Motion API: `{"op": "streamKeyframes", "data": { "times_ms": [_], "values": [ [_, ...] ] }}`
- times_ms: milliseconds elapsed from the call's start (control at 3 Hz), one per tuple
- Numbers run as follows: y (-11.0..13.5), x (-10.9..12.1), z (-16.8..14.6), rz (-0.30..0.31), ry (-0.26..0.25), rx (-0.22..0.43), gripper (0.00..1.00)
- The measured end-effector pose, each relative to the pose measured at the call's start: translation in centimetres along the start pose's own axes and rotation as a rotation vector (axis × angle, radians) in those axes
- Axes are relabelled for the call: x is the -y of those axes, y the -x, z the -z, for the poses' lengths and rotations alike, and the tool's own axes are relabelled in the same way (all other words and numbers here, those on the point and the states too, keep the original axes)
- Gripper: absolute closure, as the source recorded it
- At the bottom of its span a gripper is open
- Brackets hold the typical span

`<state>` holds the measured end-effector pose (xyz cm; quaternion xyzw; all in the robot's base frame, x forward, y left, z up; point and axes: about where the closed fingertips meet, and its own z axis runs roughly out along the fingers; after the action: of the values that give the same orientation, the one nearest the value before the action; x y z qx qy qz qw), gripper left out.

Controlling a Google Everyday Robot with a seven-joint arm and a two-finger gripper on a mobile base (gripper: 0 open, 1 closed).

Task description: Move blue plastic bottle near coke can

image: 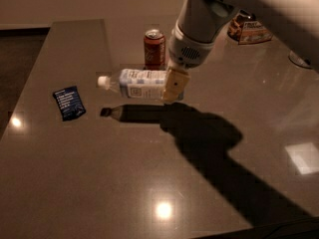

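Note:
The blue plastic bottle, hanging level above the table now, will go down from my gripper on its side on the table [161, 76] just in front of the coke can.
The blue plastic bottle [137, 83] is clear with a white cap and a pale blue-and-white label. It hangs level above the table, cap pointing left, with its shadow on the table below it. My gripper [174, 85] is shut on the bottle's base end, a tan finger pad across it. The coke can [154, 49], reddish-brown with a silver top, stands upright just behind the bottle, a short way beyond it. The white arm comes in from the upper right.
A small dark blue snack packet [68, 102] lies on the brown table [99, 183] at the left. A snack bag [246, 29] stands at the back right. The table's left edge runs near the packet.

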<state>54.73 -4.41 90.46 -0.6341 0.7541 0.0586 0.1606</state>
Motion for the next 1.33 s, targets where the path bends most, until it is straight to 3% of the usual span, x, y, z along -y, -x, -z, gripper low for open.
{"op": "streamKeyframes", "data": {
  "times_ms": [667, 1000, 1333],
  "values": [
    [-2.4, 5.2, 0.0, -0.13, -0.146, -0.017, 1.0],
    [-3.2, 6.8, -0.7, -0.15, -0.18, -0.041, 1.0],
    [-3.8, 7.4, -1.7, -0.149, -0.186, -0.067, 0.83]
  ]
}}
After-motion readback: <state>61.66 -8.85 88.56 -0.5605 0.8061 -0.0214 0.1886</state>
